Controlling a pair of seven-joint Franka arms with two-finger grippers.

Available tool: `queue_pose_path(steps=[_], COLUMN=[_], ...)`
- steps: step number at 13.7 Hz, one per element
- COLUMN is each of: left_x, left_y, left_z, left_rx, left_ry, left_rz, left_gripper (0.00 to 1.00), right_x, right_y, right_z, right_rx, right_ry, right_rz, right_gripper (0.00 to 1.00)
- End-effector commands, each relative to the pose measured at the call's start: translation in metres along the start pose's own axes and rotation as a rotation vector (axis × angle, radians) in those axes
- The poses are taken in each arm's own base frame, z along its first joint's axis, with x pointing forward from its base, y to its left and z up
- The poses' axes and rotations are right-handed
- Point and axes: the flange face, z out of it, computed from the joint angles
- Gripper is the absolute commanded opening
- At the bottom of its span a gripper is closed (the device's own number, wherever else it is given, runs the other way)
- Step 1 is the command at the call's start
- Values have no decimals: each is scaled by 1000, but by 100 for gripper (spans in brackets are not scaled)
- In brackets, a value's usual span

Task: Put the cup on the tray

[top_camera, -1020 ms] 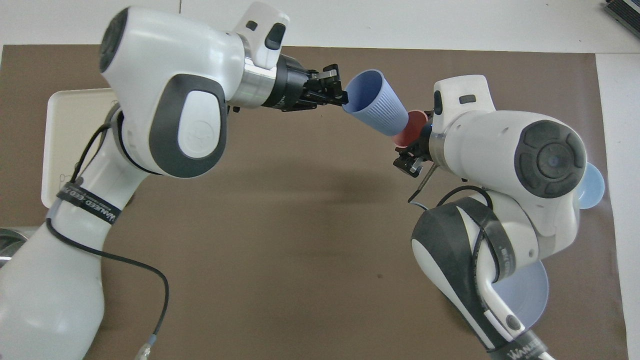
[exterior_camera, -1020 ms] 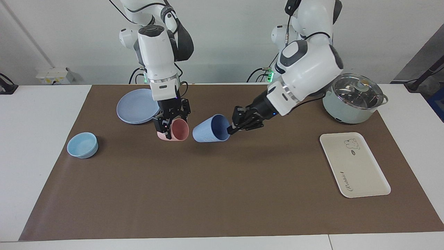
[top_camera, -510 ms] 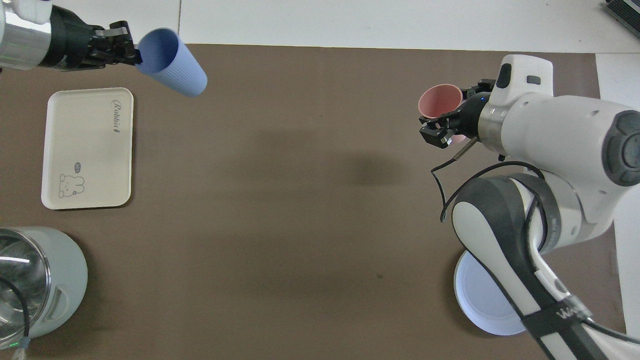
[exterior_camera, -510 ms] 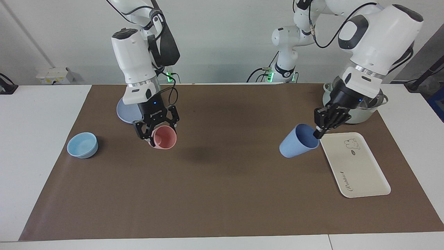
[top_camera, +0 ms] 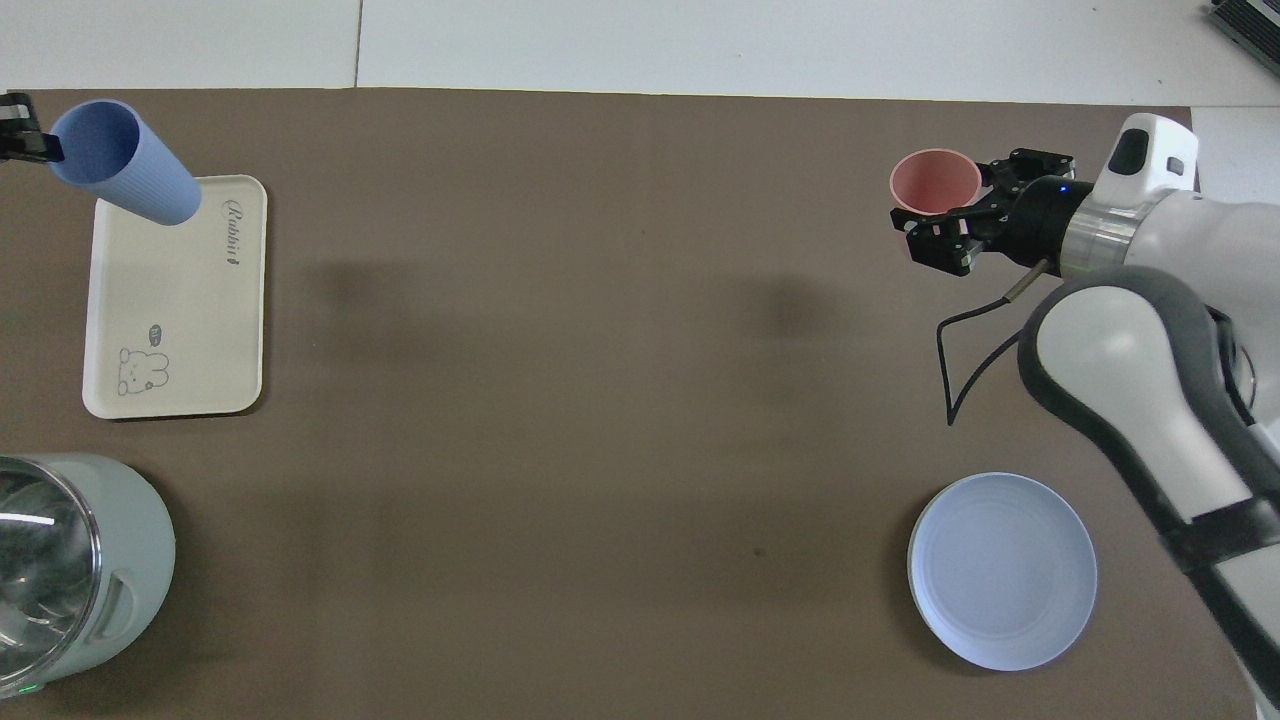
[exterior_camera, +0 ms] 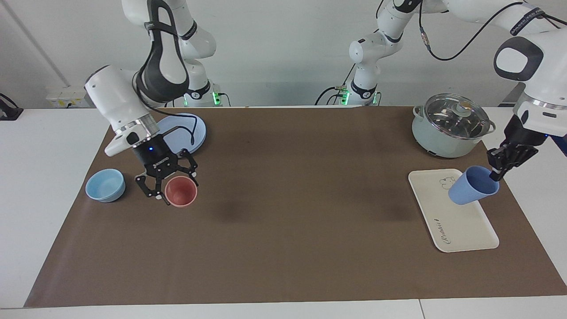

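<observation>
Next, I set the periwinkle-blue cup down with my left gripper on the cream-white tray point(top_camera: 169, 264) next to the lettering. The cup now hangs tilted over the tray.
The periwinkle-blue cup point(exterior_camera: 469, 192) hangs tilted, mouth toward the gripper, over the cream-white tray point(exterior_camera: 456, 226). My left gripper point(exterior_camera: 492, 176) is shut on its rim and holds it clear of the tray. In the overhead view the cup point(top_camera: 130, 180) covers the tray's point(top_camera: 170, 320) corner by the lettering, and only the left gripper's tip point(top_camera: 25, 148) shows at the edge. My right gripper point(exterior_camera: 179, 191) has its fingers around a tilted pink cup point(exterior_camera: 184, 197), well above the mat, beside the bowl; both show from above too: right gripper point(top_camera: 940, 205), pink cup point(top_camera: 930, 175).
A pale green pot with a glass lid point(exterior_camera: 452, 128) stands nearer to the robots than the tray; it also shows from above point(top_camera: 60, 570). A round blue plate point(exterior_camera: 192, 128) point(top_camera: 1000, 570) and a light-blue bowl point(exterior_camera: 105, 184) sit at the right arm's end. A brown mat covers the table.
My left gripper carried the blue cup from the table's middle to over the tray. My right gripper moved the pink cup toward the bowl and kept it tilted.
</observation>
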Motion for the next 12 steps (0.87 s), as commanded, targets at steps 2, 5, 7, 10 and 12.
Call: queue_pose_path(steps=[2, 5, 7, 10, 12], left_x=[-28, -29, -32, -38, -40], left_y=[-43, -57, -59, -66, -72], left_z=[44, 66, 81, 123, 137], left_rx=[50, 41, 30, 0, -17], left_ry=[43, 31, 16, 32, 19], left_rz=[-8, -36, -50, -84, -108], left_gripper=[0, 0, 0, 0, 0], right_x=[-71, -107, -137, -169, -179], right_y=[27, 27, 43, 49, 49], right_z=[20, 37, 43, 54, 58], right_rx=[-5, -23, -15, 2, 18], right_ry=[179, 249, 273, 306, 314], right_rz=[25, 50, 22, -10, -18], right_gripper=[0, 0, 0, 0, 0])
